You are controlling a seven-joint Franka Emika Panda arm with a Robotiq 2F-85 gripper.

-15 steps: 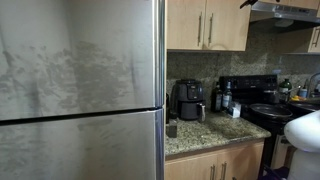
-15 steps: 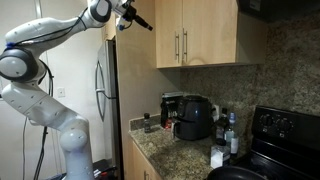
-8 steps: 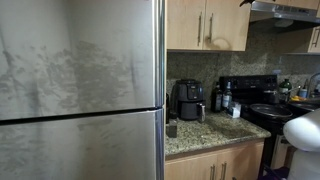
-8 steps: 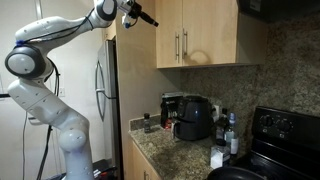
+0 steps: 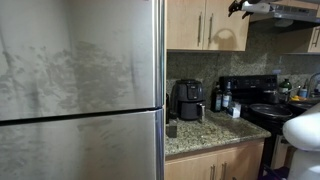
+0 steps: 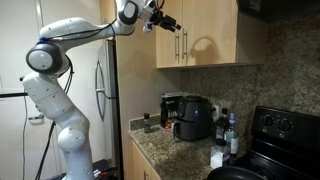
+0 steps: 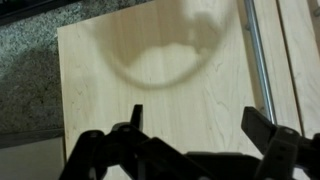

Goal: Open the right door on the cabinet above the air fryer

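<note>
The upper part of the metal handle [image 5: 211, 18] [image 7: 266, 95] on the cabinet door farther from the fridge will be gripped by my gripper.
The wooden wall cabinet shows in both exterior views, with two doors and two vertical metal handles at the middle seam. Its right door [image 5: 228, 25] [image 6: 210, 30] is shut. The black air fryer [image 5: 188, 99] [image 6: 193, 117] stands on the counter below. My gripper [image 6: 165, 22] [image 5: 240, 6] is up at cabinet height, in front of the doors and apart from them. In the wrist view the open, empty gripper [image 7: 198, 125] faces a shut wooden door [image 7: 150, 70]. A metal handle [image 7: 262, 60] runs just above the right finger.
A steel fridge [image 5: 80, 90] fills the left side next to the cabinet. A black stove [image 5: 268, 108] with a pan, bottles [image 6: 231, 133] and a granite counter [image 6: 160, 148] lie below. A range hood [image 5: 290, 10] juts out right of the cabinet.
The arm has swung from beside the fridge toward the cabinet. The gripper now hangs in front of the doors and has shifted at the top of the fridge-side view.
</note>
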